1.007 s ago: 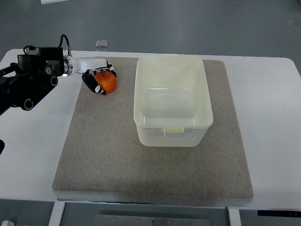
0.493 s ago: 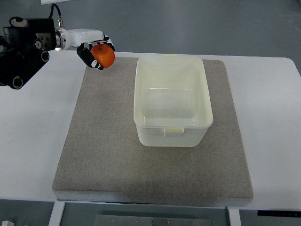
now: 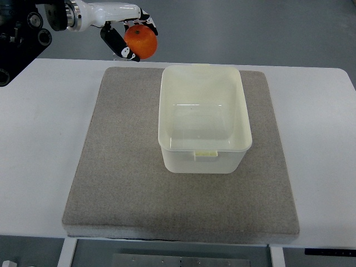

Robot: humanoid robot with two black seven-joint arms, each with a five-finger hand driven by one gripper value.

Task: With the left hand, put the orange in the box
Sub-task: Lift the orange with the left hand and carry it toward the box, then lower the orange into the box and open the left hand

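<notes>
My left gripper needs to let go of the orange inside the box (image 3: 193, 141), close to the near side of the box, and the orange will rest there.
My left hand (image 3: 133, 39) comes in from the upper left and is shut on the orange (image 3: 141, 42), holding it high in the air beyond the far left corner of the box. The box (image 3: 203, 118) is a pale translucent plastic tub, open at the top, with nothing in it, standing on the grey mat (image 3: 122, 161). The orange is apart from the box, to the left of its far rim. The right arm is not in view.
The grey mat lies on a white table (image 3: 39, 139). The black body of the left arm (image 3: 22, 28) fills the top left corner.
My left hand has lifted the orange off the mat and carried it up and to the right, closer to the box's far left corner.
</notes>
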